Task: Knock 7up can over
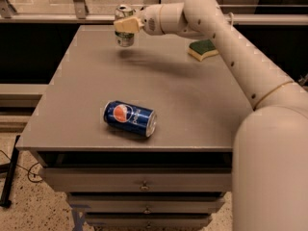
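Observation:
I should let go of the 7up can on its side on the grey table (142, 57) behind the blue Pepsi can.
The 7up can (125, 36) is whitish-silver with green markings and is held upright in my gripper above the far left of the grey table (159, 90). My gripper (124, 25) is at the can, with its cream fingers (129, 25) across the front of the can's upper body. The silver top of the can shows above the fingers. My white arm reaches in from the right, over the back of the table.
A blue Pepsi can (130, 118) lies on its side near the table's front edge. A green and yellow sponge (202, 48) lies at the far right. Drawers (144, 185) sit under the tabletop. A rail runs behind the table.

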Motion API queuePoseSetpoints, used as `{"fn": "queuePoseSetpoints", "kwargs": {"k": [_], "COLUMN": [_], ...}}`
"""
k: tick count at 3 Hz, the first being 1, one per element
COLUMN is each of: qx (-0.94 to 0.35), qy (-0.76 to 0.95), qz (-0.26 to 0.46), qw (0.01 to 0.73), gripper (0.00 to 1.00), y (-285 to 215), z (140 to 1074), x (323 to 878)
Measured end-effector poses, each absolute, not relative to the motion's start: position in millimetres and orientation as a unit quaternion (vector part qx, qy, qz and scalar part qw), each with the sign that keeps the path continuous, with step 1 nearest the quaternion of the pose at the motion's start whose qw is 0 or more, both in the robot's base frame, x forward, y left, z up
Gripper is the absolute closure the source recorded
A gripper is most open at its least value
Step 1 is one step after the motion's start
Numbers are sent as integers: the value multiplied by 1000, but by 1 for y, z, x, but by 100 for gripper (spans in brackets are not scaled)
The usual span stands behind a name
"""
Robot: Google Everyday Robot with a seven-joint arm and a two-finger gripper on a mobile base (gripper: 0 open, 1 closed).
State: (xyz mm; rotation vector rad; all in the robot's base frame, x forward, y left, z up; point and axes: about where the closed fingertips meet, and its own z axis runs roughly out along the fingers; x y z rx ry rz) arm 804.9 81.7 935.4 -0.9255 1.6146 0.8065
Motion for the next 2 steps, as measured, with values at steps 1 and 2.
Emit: {"fn": "queuePoseSetpoints", "kwargs": {"k": [1,2], "qx": [-393,-431], "qy": [686,707], "qz": [314,259], "qw": [526,499], "gripper": [100,100], "y": [39,4], "z": [943,946], "x": [768,738]}}
